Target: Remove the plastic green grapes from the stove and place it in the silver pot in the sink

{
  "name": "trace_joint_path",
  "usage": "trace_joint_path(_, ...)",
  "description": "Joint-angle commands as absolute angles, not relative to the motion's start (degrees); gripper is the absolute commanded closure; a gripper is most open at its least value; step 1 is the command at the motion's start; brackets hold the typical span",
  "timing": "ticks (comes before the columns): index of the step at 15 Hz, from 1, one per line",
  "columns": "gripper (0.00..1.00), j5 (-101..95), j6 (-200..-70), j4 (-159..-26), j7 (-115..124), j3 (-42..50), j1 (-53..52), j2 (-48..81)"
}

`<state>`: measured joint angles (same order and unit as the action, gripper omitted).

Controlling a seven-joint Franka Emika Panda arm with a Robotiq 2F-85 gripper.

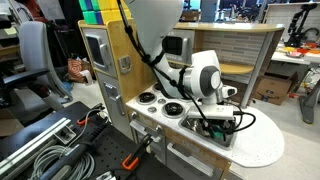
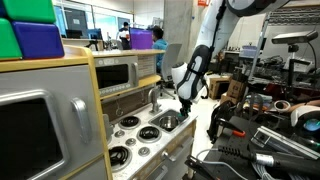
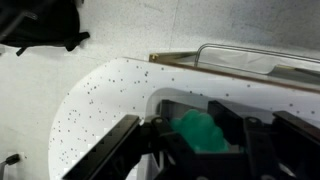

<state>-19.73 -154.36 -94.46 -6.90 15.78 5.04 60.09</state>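
My gripper should release the plastic green grapes on the bottom of the silver pot (image 1: 205, 129), toward the stove side of the sink.
My gripper (image 3: 200, 140) is shut on the plastic green grapes (image 3: 198, 130), a bright green lumpy clump held between the black jaws. In both exterior views the gripper (image 1: 214, 124) (image 2: 185, 104) hangs low over the sink end of the play kitchen, away from the stove. The white stove (image 2: 133, 138) with its black burner discs also shows in an exterior view (image 1: 152, 98). The silver pot (image 2: 168, 121) sits in the sink beside the arched faucet (image 2: 152, 97), just left of the gripper. From the wrist the pot is hidden.
A white speckled rounded countertop (image 3: 95, 95) (image 1: 258, 142) lies under the gripper. A wooden edge with a metal rail (image 3: 250, 52) runs in front of it. A toy microwave (image 2: 120, 72) stands above the stove. Cables and black gear lie on the floor (image 1: 60, 150).
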Motion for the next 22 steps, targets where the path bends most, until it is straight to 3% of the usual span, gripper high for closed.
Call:
trace_joint_path(1,0.81,-17.74,-149.58,-85.74,-5.64,13.57,4.6,64.05)
trace_joint_path(15,0.81,-17.31,-134.11,-67.68,-7.29,7.37,4.22,75.94)
trace_joint_path(16,0.31,-17.25,-133.67,-67.02,-7.33,7.13,4.21,76.17)
trace_joint_path(17,0.3,-17.34,-133.39,-66.59,-7.48,6.96,4.12,76.25)
trace_joint_path(21,0.02,-19.44,-135.64,-74.23,-11.2,3.75,4.54,71.08)
trace_joint_path(22,0.02,-20.58,-137.1,-79.34,-13.22,3.5,4.15,67.88)
